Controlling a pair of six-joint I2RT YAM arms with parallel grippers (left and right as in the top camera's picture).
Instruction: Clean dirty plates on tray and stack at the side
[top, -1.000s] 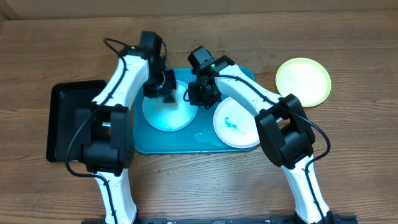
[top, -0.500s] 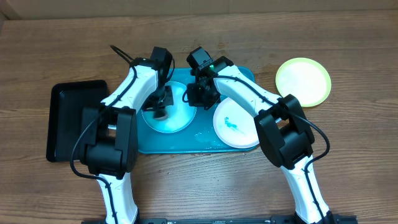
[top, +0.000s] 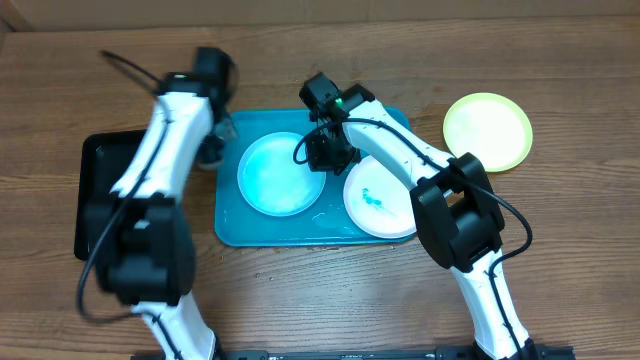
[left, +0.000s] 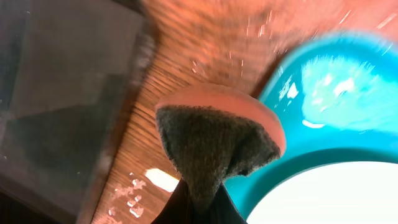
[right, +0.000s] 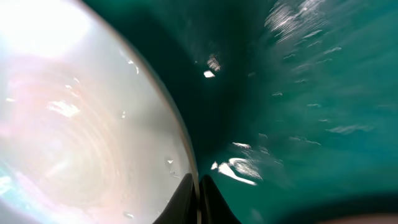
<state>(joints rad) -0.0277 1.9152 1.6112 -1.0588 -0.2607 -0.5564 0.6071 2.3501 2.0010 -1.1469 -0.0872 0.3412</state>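
My right gripper needs to let go of the light blue plate on top of the yellow-green plate (top: 507, 117).
The light blue plate (top: 280, 172) lies on the left half of the turquoise tray (top: 300, 228). The white plate (top: 380, 197), with teal smears at its centre, lies on the tray's right half. The yellow-green plate (top: 487, 130) lies on the table to the right of the tray. My right gripper (top: 322, 155) is shut on the light blue plate's right rim (right: 189, 155), over the tray floor (right: 298, 93). My left gripper (top: 213, 148) is shut on an orange sponge with a dark scouring face (left: 217, 143). It hangs over the wood just left of the tray (left: 348, 68).
A black tray (top: 105, 170) lies on the table left of the turquoise tray, and it also shows in the left wrist view (left: 62, 93). Water drops spot the wood between the two trays. The wooden table extends behind and in front.
My left gripper has lifted the sponge off the light blue plate and swung left, off the tray toward the black tray. The right gripper has stayed on the plate's rim.
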